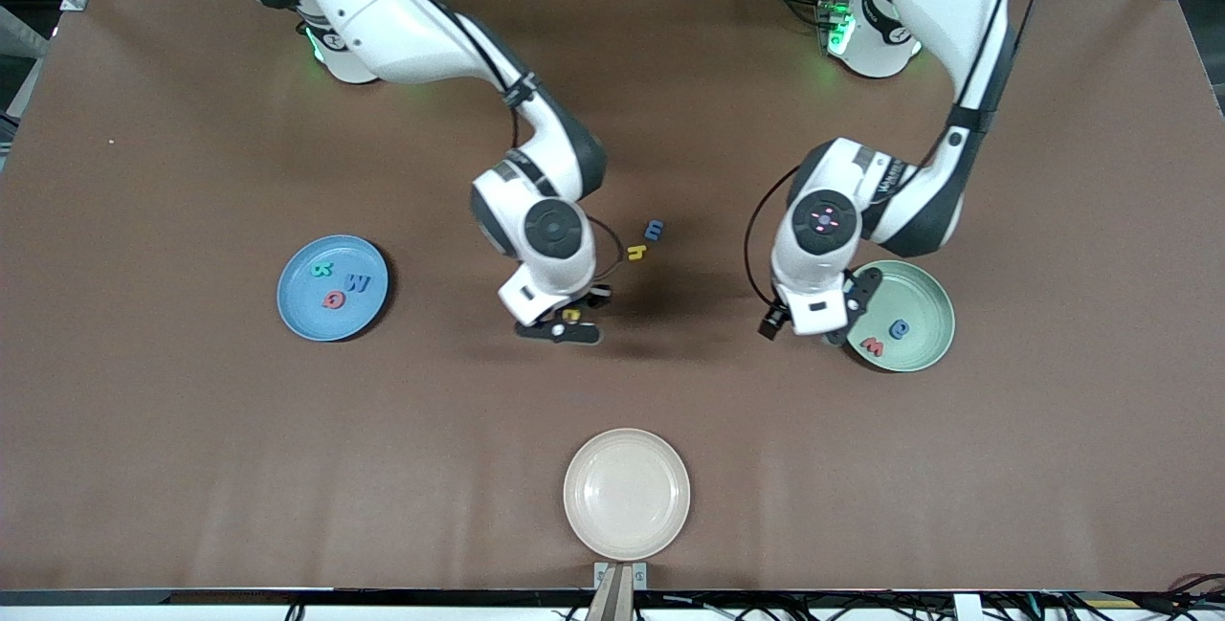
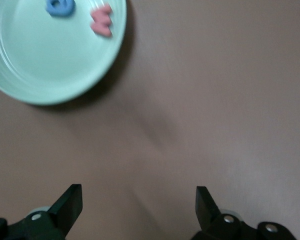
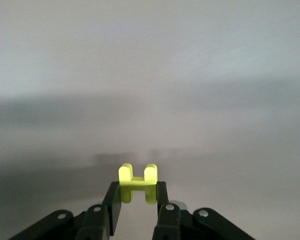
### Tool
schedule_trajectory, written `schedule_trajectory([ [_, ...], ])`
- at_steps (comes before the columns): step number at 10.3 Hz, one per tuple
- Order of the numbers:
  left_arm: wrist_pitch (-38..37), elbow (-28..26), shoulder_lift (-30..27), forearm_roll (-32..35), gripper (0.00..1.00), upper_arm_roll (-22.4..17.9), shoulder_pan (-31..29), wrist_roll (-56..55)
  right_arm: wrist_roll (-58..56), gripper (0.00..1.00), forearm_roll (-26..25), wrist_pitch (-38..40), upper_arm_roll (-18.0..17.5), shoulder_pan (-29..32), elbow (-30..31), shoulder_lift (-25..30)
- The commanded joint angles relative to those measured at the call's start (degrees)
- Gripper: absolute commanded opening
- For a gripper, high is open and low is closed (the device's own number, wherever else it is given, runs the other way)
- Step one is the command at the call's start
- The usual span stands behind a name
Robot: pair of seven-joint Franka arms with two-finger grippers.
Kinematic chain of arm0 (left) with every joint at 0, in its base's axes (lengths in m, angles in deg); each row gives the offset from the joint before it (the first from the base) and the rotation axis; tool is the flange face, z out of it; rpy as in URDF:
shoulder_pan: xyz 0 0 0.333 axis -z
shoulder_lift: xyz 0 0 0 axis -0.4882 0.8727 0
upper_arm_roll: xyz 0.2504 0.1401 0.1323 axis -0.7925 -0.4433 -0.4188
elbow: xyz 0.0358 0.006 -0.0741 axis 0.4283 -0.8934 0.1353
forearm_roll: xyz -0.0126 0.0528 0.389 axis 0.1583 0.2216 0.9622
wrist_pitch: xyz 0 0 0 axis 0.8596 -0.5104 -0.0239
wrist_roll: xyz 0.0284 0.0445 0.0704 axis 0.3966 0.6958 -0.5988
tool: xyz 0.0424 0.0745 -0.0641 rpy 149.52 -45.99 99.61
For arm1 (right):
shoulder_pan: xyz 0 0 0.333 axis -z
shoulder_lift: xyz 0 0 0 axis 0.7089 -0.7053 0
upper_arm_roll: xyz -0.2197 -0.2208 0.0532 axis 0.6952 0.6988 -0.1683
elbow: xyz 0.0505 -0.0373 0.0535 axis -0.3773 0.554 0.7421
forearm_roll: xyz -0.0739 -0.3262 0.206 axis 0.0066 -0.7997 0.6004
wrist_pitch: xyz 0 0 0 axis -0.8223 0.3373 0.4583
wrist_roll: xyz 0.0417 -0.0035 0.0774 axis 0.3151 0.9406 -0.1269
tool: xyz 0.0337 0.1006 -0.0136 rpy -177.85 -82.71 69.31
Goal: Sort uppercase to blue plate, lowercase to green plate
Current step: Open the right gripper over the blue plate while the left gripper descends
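Next, I let go of the yellow capital H, now over the middle of the table, with my right gripper on the blue plate (image 1: 344, 258), next to the green R and behind the blue M.
My right gripper (image 1: 571, 319) hangs over the middle of the table, shut on the yellow capital H (image 1: 571, 315); the H (image 3: 137, 181) sits clamped between the fingers of this gripper (image 3: 137, 192). The blue plate (image 1: 304, 310), toward the right arm's end, holds a green R (image 1: 323, 269), a blue M (image 1: 357, 283) and a red Q (image 1: 333, 299). The green plate (image 1: 924, 300) holds a blue round-bowled letter (image 1: 899, 328) and a red m (image 1: 872, 346). A blue m (image 1: 654, 230) and a yellow h (image 1: 636, 252) lie on the table. My left gripper (image 1: 850, 315) is open and empty at the green plate's rim (image 2: 45, 60).
A cream plate (image 1: 627, 494) stands near the table's front edge, in the middle, with nothing in it. The brown table surface (image 1: 191, 430) spreads bare around the plates. Both arm bases stand at the table's back edge.
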Motion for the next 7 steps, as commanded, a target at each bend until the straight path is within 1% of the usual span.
schedule_trajectory([
  [1, -0.7, 4.4, 3.4, 0.5, 1.0, -0.2, 5.6, -0.6, -17.1, 0.21, 0.7, -0.2, 0.8, 6.5, 15.1, 11.7],
  [2, -0.7, 7.4, 5.9, -0.7, 1.0, -0.1, 8.2, -0.7, -23.4, 0.21, 0.6, -0.2, 1.1, 9.3, 19.3, 15.0],
  [3, -0.7, 8.4, 7.6, -0.7, 1.0, 0.0, 10.1, 0.6, -29.4, 0.21, 0.6, -0.1, 1.6, 11.8, 23.0, 17.9],
  [4, 0.0, 9.0, 9.1, -0.6, 1.0, 1.2, 11.9, 3.1, -34.4, 0.21, 0.5, 1.0, 2.4, 14.3, 25.8, 20.1],
  [5, 1.0, 9.5, 9.6, -0.6, 1.0, 2.3, 12.7, 6.4, -39.1, 0.22, 0.2, 2.6, 2.9, 16.5, 28.0, 21.5],
  [7, 1.2, 9.4, 9.6, -1.1, 1.0, 5.6, 12.7, 15.3, -44.0, 0.23, -0.9, 2.8, 4.1, 19.8, 33.9, 24.6],
])
